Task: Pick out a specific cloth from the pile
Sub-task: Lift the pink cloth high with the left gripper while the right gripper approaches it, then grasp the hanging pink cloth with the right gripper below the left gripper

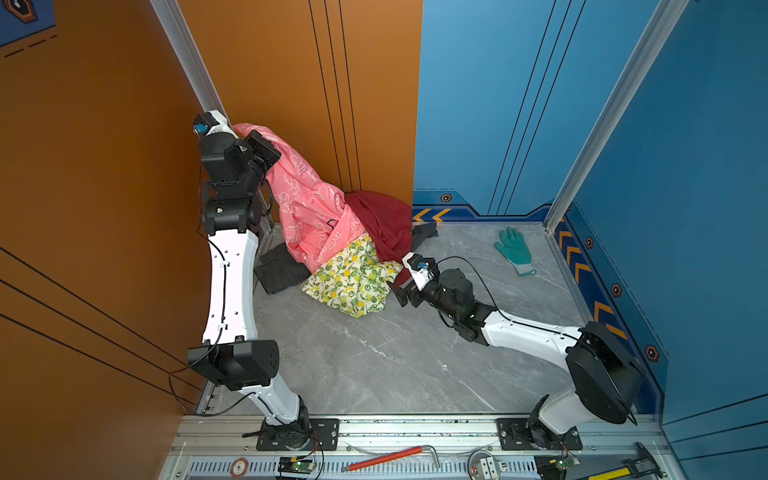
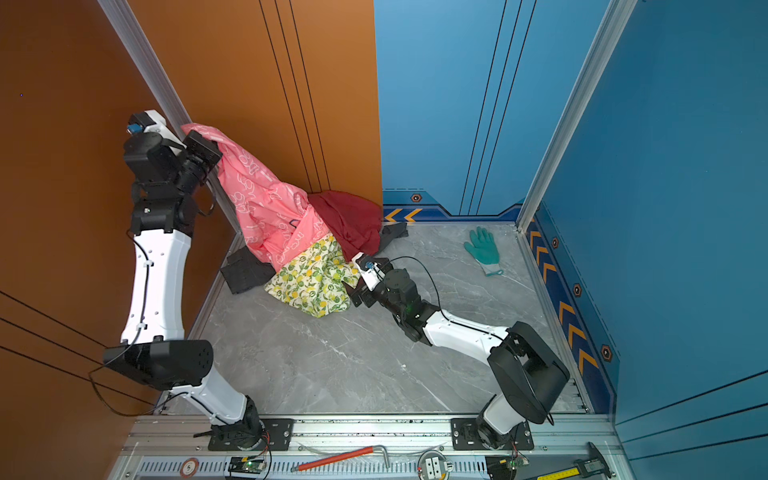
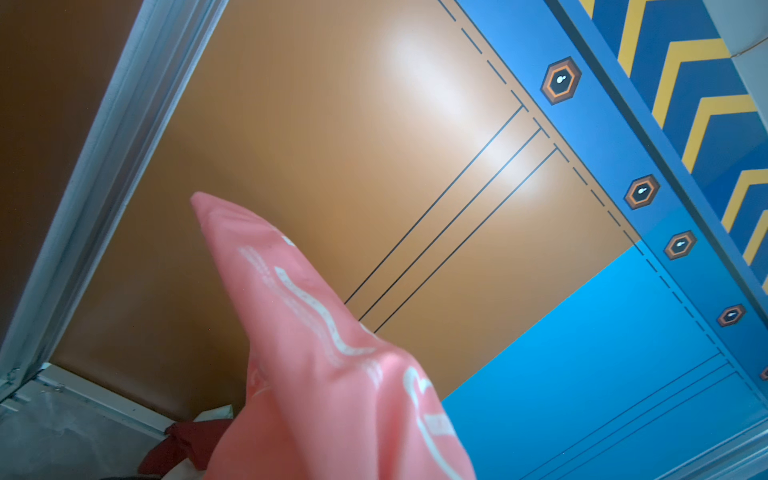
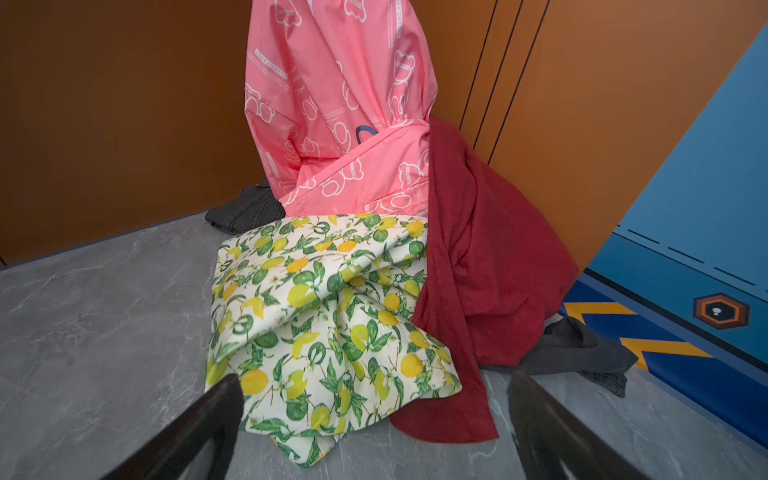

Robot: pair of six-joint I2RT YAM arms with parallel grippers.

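Observation:
The robot's right gripper will next grab the lower end (image 1: 346, 230) (image 4: 393, 169) of the coral-pink cloth, beside the dark red cloth.
The cloth (image 1: 307, 199) (image 2: 266, 203) is coral-pink with white outline shapes and hangs stretched from my left gripper (image 1: 246, 132) (image 2: 188, 134), raised high by the back-left corner post. The gripper is shut on the cloth's top end; in the left wrist view the fabric (image 3: 316, 353) covers the jaws. The cloth's lower end (image 4: 357, 174) rests on the pile, between the lemon-print piece (image 1: 353, 278) (image 4: 324, 316) and the dark red cloth (image 1: 382, 220) (image 4: 478, 257). My right gripper (image 1: 400, 292) (image 2: 356, 293) (image 4: 374, 386) stands open, low over the table at the pile's front edge, holding nothing.
A dark grey ribbed piece (image 1: 278, 270) lies left of the pile and another grey piece (image 4: 582, 353) behind the red cloth. A teal glove (image 1: 515, 249) lies at the back right. Orange and blue walls enclose the grey marble table (image 1: 374, 365). Tools lie on the front rail (image 1: 415, 424).

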